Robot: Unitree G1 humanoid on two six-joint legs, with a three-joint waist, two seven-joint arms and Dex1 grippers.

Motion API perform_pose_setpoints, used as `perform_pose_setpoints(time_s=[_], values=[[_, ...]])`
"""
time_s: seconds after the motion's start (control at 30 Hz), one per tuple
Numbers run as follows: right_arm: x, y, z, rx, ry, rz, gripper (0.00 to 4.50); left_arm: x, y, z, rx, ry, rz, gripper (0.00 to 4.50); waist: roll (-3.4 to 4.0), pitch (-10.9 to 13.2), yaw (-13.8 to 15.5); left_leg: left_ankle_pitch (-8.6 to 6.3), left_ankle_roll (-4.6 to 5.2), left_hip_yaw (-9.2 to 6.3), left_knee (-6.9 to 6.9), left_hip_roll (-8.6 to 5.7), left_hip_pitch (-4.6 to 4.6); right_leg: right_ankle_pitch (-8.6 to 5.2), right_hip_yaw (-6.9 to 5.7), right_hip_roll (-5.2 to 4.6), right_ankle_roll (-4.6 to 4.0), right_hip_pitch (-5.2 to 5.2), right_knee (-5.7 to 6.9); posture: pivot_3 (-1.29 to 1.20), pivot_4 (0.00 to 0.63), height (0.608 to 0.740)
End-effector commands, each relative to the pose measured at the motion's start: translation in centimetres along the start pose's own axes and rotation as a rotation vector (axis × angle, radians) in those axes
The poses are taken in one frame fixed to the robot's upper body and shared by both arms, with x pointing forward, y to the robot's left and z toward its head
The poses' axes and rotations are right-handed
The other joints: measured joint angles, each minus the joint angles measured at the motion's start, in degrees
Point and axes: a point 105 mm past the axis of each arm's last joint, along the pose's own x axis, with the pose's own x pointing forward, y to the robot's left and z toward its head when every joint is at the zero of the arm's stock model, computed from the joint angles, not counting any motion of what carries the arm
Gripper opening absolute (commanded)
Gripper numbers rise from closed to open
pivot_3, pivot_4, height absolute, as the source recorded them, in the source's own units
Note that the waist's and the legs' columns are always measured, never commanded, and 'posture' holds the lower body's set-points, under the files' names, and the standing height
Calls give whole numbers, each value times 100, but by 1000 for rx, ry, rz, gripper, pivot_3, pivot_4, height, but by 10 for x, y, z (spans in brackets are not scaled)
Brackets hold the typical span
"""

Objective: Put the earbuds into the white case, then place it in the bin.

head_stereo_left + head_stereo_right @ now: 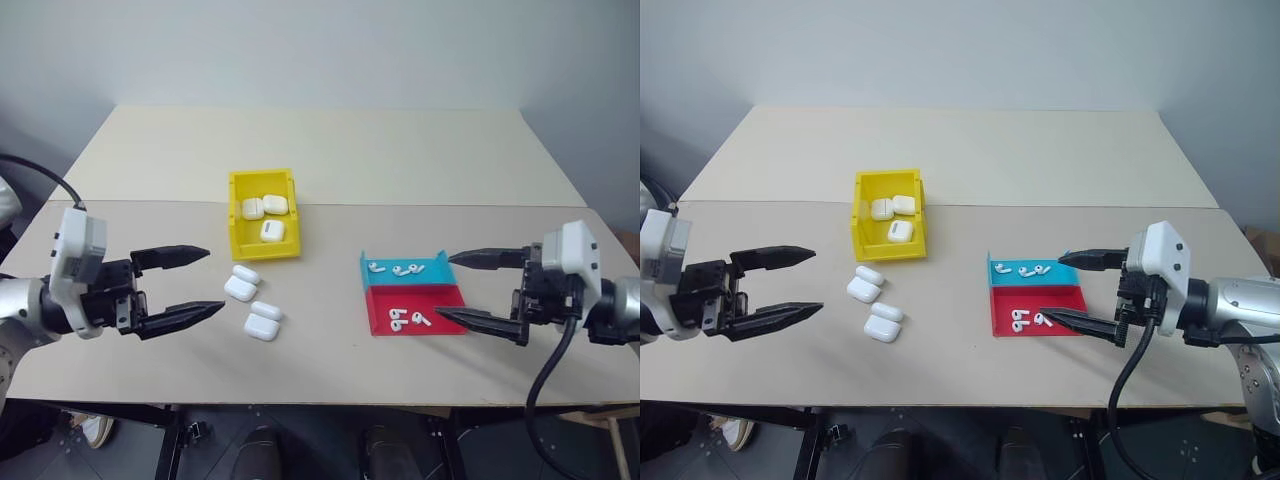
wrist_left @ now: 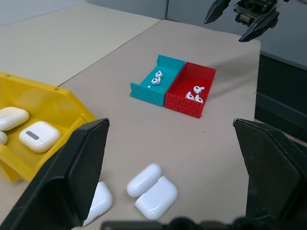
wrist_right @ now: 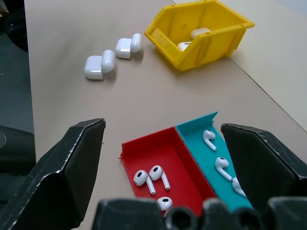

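The white case nearer the yellow bin is next for my left gripper, which should go there and close on the sides of the case's body [image 1: 240, 289] [image 2: 100, 203], below its open lid.
Two white cases lie with lids open on the table, one [image 1: 241, 283] nearer the bin and one [image 1: 263, 321] toward the front edge. The yellow bin [image 1: 236, 215] behind them holds three closed white cases. Several earbuds lie in a two-part tray: some [image 1: 392, 268] in its teal half, some [image 1: 408, 319] in its red half. My left gripper [image 1: 214, 280] hangs open just left of the loose cases, holding nothing. At the tray's right side my right gripper [image 1: 444, 287] is open and empty, its fingertips by the tray's right edge.
The red and teal tray [image 1: 445, 300] sits right of centre, near the front. A seam crosses the table just behind the bin. Bare tabletop separates the loose cases [image 2: 151, 189] from the tray [image 2: 184, 103].
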Motion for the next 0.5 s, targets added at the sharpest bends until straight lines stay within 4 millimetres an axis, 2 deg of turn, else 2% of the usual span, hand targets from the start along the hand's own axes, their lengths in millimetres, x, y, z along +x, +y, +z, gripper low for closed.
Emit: perform_pose_setpoints(time_s=[0.03, 0.27, 0.37, 0.5], values=[[1, 5, 10, -35, -15, 24, 4491, -1, -3, 5, 21, 20, -2, 4500, 0, 0, -2, 0, 0, 0, 0, 0, 0, 0, 0, 0, 0, 0, 0, 0, 150, 740], [1, 3, 11, -16, -8, 13, 4491, -7, -2, -1, -2, 111, 0, 4500, -1, 0, 0, 0, 0, 0, 0, 0, -1, 0, 0, 0, 0, -2, -1, 0, 150, 740], [3, 0, 11, -15, 15, 8, 4491, -10, 6, -4, -14, 219, 35, 4500, -3, 1, -1, 0, 0, 0, 0, 0, -1, 0, 0, 0, 0, -1, 0, 0, 150, 740], [5, -3, 13, -17, 35, -1, 4491, -16, 13, 0, -30, 269, 79, 4500, -2, 1, -1, 0, 0, 0, -2, 0, -1, 0, 1, 0, 0, -2, -1, 0, 150, 740]])
